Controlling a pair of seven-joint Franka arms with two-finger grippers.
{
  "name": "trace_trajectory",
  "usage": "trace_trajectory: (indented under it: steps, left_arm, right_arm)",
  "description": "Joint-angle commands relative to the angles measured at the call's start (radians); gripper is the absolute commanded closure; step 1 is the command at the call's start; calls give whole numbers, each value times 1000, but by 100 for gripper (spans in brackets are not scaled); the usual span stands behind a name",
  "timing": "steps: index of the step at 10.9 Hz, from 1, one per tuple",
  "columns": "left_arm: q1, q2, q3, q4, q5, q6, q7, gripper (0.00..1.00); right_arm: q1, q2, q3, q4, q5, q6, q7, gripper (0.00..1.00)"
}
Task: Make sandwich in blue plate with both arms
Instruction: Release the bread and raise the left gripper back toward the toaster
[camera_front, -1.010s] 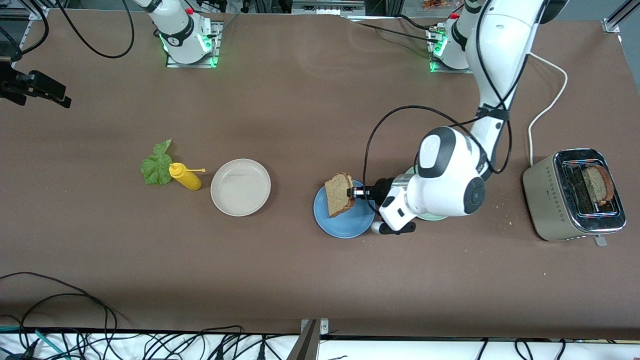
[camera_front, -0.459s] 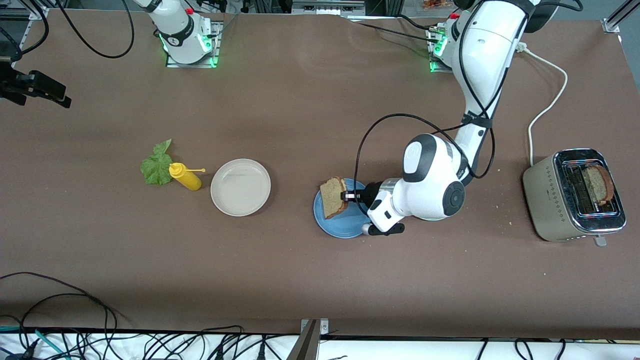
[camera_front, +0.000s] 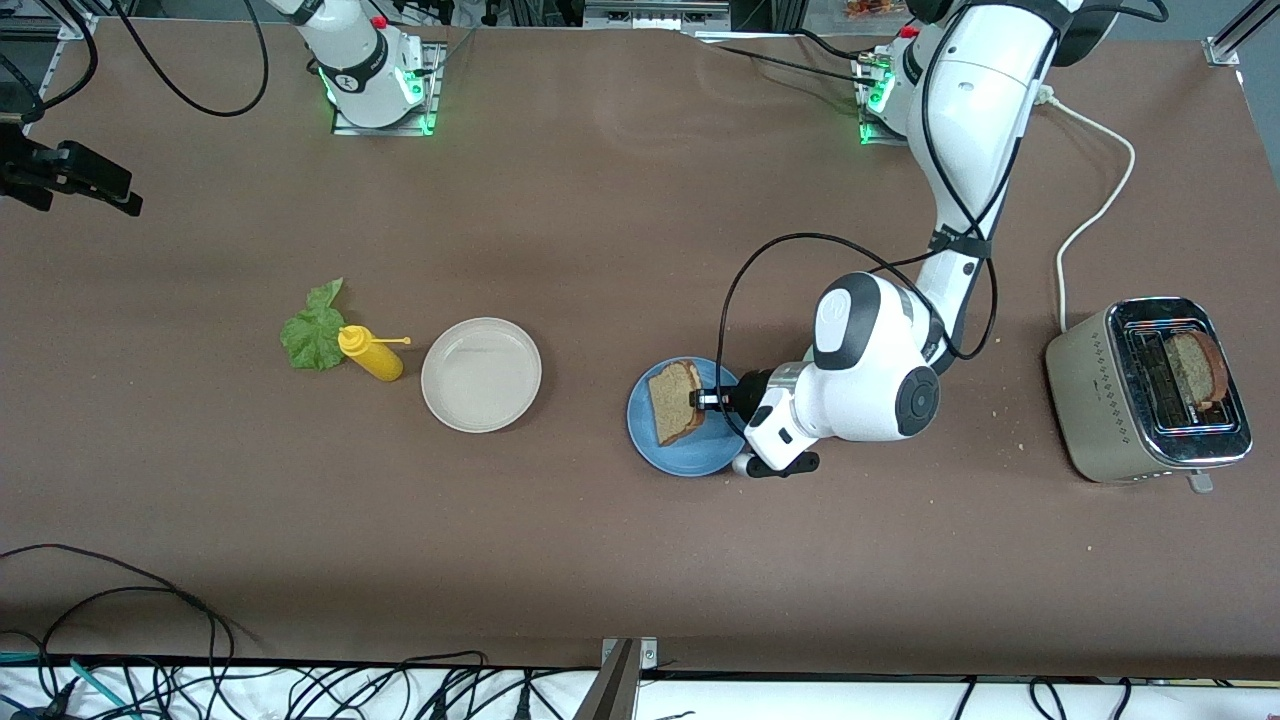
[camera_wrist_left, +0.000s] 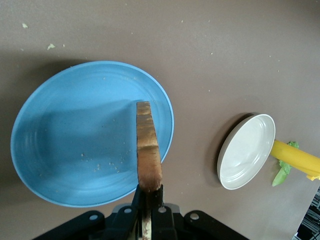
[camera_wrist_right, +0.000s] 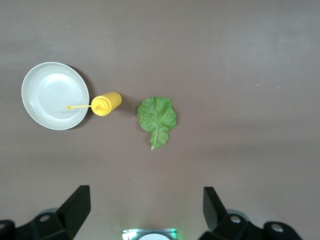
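The robot's left gripper needs to release the brown bread slice so that it lies flat in the middle of the blue plate (camera_front: 696, 416) (camera_wrist_left: 95, 141).
A brown bread slice (camera_front: 673, 402) hangs edge-up, tilted, low over the blue plate (camera_front: 690, 455), and my left gripper (camera_front: 705, 400) is shut on its edge. The left wrist view shows the slice (camera_wrist_left: 147, 145) edge-on between the fingers of that gripper (camera_wrist_left: 148, 189), above the plate (camera_wrist_left: 75, 145), which holds only crumbs. My right gripper (camera_wrist_right: 145, 190) waits open and empty high over the table, to the left of its own base. A green lettuce leaf (camera_wrist_right: 157, 116) lies flat on the table toward the right arm's end (camera_front: 313, 330). No stacked sandwich is in view.
A cream-white plate (camera_front: 481, 374) sits between the blue plate and a yellow squeeze bottle (camera_front: 370, 353) that stands upright beside the lettuce. A silver toaster (camera_front: 1150, 390) at the left arm's end holds another bread slice (camera_front: 1195, 368). Cables trail along the table's near edge.
The left gripper has come down over the blue plate with the bread slice, which now hangs lower and closer to the plate's middle. The right arm has not moved.
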Motion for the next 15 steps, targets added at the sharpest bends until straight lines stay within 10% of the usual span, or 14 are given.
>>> trace_trajectory:
  steps: [1,6,7,8,15]
  left_arm:
    - [-17,39,8,38,-36,36,20,100]
    - [-6,54,11,26,-33,44,96,90]
    - [3,59,15,20,-35,46,108,65]
    - [4,59,31,17,-32,46,112,1]
    - [23,53,120,9,87,52,179,0]
  right_arm:
    - [2,-8,-2,-4,-5,-3,8,0]
    - [2,-7,-2,-4,-5,-3,8,0]
    - [2,-8,-2,-4,-5,-3,8,0]
    - [2,-7,-2,-4,-5,-4,8,0]
    - [2,5,-2,-4,-7,-10,-4,0]
